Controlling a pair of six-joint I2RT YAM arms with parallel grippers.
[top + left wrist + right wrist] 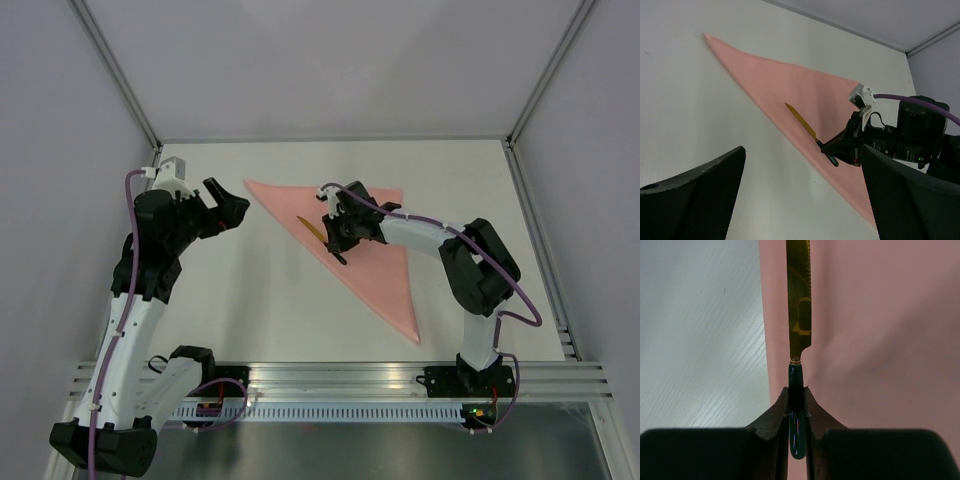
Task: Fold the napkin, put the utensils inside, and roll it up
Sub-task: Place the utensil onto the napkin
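Observation:
The robot's right gripper should set the knife, which it holds above the napkin in line with the edge now, down on the pink napkin just inside its long folded edge (320, 253) (793, 380).
The napkin (365, 250) lies folded as a pink triangle on the white table; it also shows in the left wrist view (790, 85) and the right wrist view (880, 340). The knife (316, 231) has a gold blade (799, 300) and a dark handle (796, 385). It is held up above the napkin, along the napkin's long folded edge (802, 122). My right gripper (336, 243) is shut on the knife's handle, over the napkin (797, 395). My left gripper (232, 212) is open and empty, above bare table left of the napkin (800, 200).
Grey walls and a metal frame (120, 75) bound the white table (250, 300). An aluminium rail (340, 375) runs along the near edge by the arm bases. The right arm (910, 135) reaches over the napkin's far side.

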